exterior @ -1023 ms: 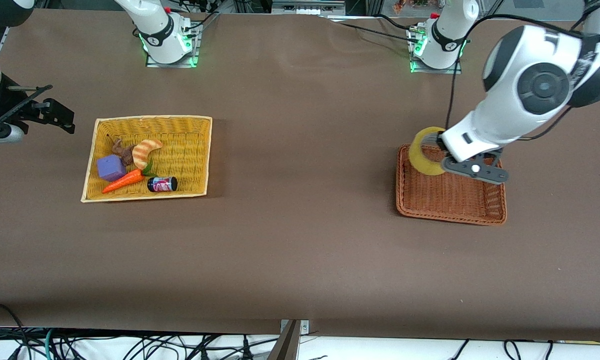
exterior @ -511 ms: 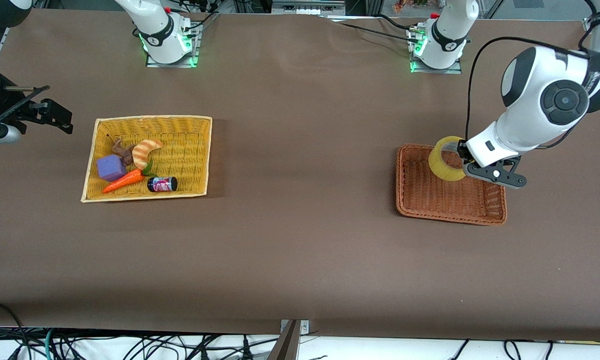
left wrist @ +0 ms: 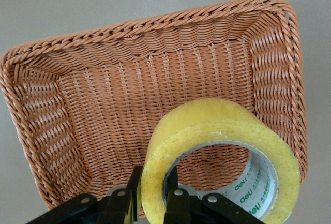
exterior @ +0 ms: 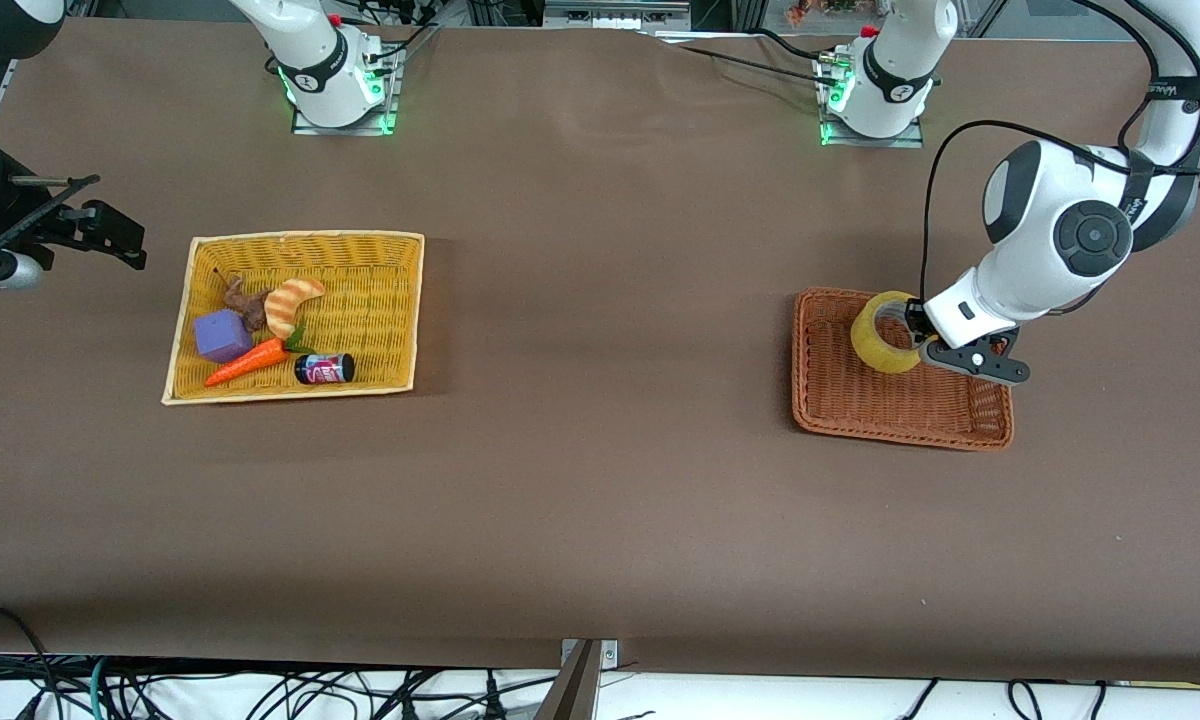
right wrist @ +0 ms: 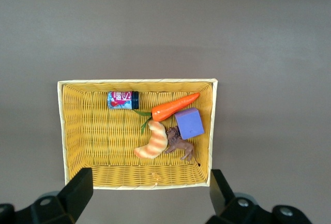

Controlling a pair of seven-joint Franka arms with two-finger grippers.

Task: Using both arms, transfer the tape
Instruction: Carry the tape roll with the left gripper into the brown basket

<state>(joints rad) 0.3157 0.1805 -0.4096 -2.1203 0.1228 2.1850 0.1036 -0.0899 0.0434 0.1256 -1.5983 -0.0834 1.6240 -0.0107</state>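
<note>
The robot's left gripper should release the tape near the middle of the brown basket's bottom [exterior: 884,368] [left wrist: 174,128], a little toward the yellow basket.
The tape [exterior: 882,338], a yellowish roll with a grey-white core, is held roughly flat above the brown wicker basket [exterior: 900,436]. It hangs by the basket's rim that is farther from the front camera. My left gripper [exterior: 922,340] is shut on the roll's wall, one finger inside the ring and one outside. The left wrist view shows the tape [left wrist: 217,131] pinched by the left gripper [left wrist: 153,185] over the brown basket [left wrist: 145,27]. My right gripper [exterior: 95,225] waits open and empty in the air beside the yellow basket [exterior: 305,238]; in its wrist view the right gripper [right wrist: 149,192] holds nothing.
The yellow basket [right wrist: 137,81] holds a striped croissant toy [exterior: 290,303], a purple cube [exterior: 222,335], a carrot [exterior: 248,362], a small can [exterior: 324,369] and a brown toy [exterior: 245,303]. The brown table [exterior: 600,300] lies between the two baskets.
My left arm has come down with the tape, which is still above the brown basket. The right arm has stayed put.
</note>
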